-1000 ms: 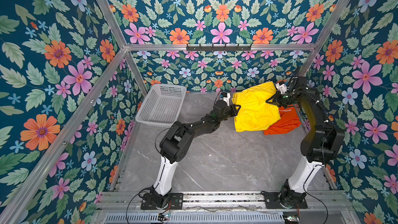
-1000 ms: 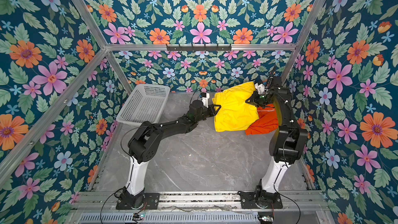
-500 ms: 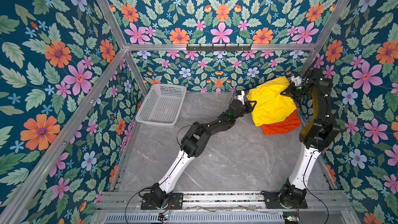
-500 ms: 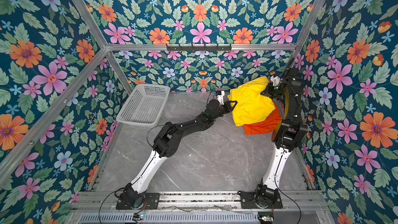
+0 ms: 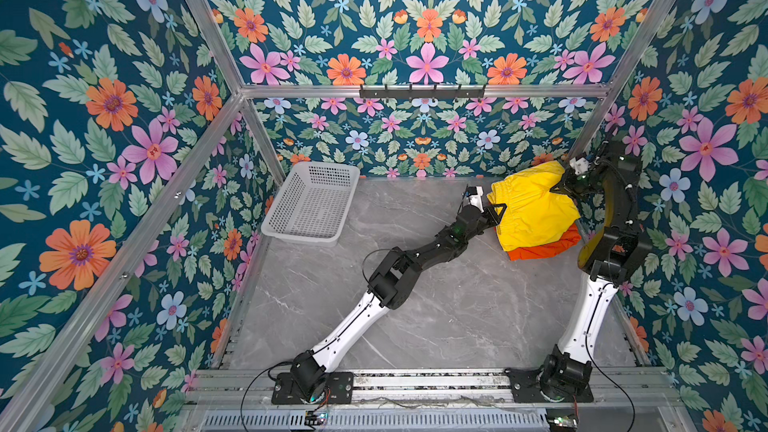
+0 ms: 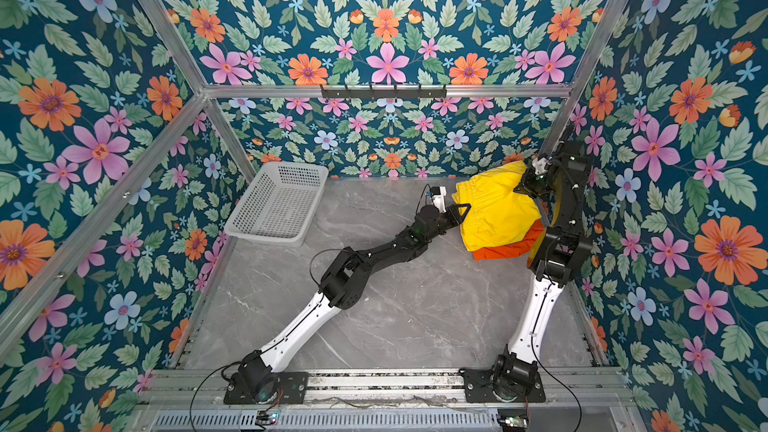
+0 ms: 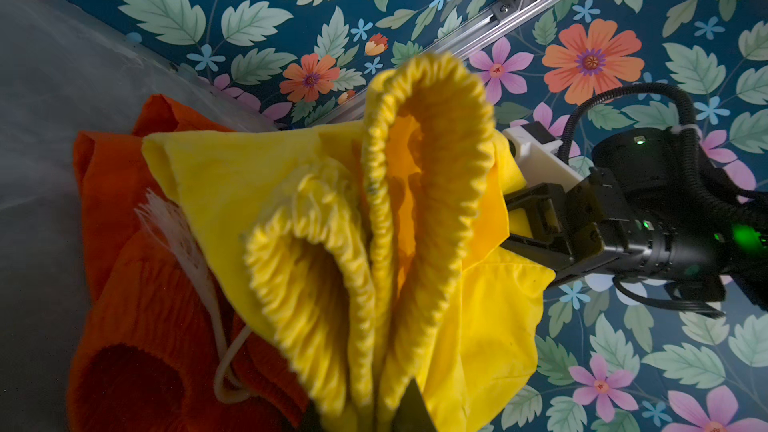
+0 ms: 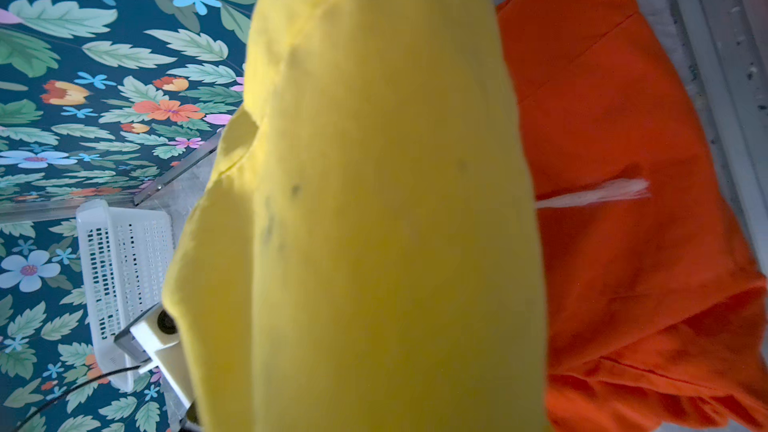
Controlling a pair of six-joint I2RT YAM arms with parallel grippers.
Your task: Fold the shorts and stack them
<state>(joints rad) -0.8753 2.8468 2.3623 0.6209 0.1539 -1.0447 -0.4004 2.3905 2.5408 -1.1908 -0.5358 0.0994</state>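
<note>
Next, my right gripper lets go of the yellow shorts flat on top of the orange shorts (image 5: pixel 539 209).
The yellow shorts (image 5: pixel 530 209) (image 6: pixel 494 211) hang between my two grippers over the orange shorts (image 5: pixel 544 249) (image 6: pixel 507 249), which lie flat at the table's far right. My left gripper (image 5: pixel 496 211) (image 6: pixel 461 210) is shut on the gathered waistband (image 7: pixel 415 201). My right gripper (image 5: pixel 561 189) (image 6: pixel 521 189) is shut on the opposite edge, and its jaws pinch yellow cloth in the left wrist view (image 7: pixel 528 222). In the right wrist view the yellow fabric (image 8: pixel 374 201) hides the jaws. The orange shorts (image 8: pixel 623 201) (image 7: pixel 137 284) show beneath, with a white drawstring.
A white perforated basket (image 5: pixel 311 205) (image 6: pixel 278 203) (image 8: pixel 124 263) stands at the back left of the grey marble table (image 5: pixel 436 305). The right arm stands close to the right wall and its aluminium frame post (image 5: pixel 590 126). A black hook rail (image 5: pixel 422 91) runs along the back wall.
Both grippers have carried the yellow shorts to the right, and they now cover more of the orange shorts. The left arm has stretched out further; the right arm has drawn back toward the wall.
</note>
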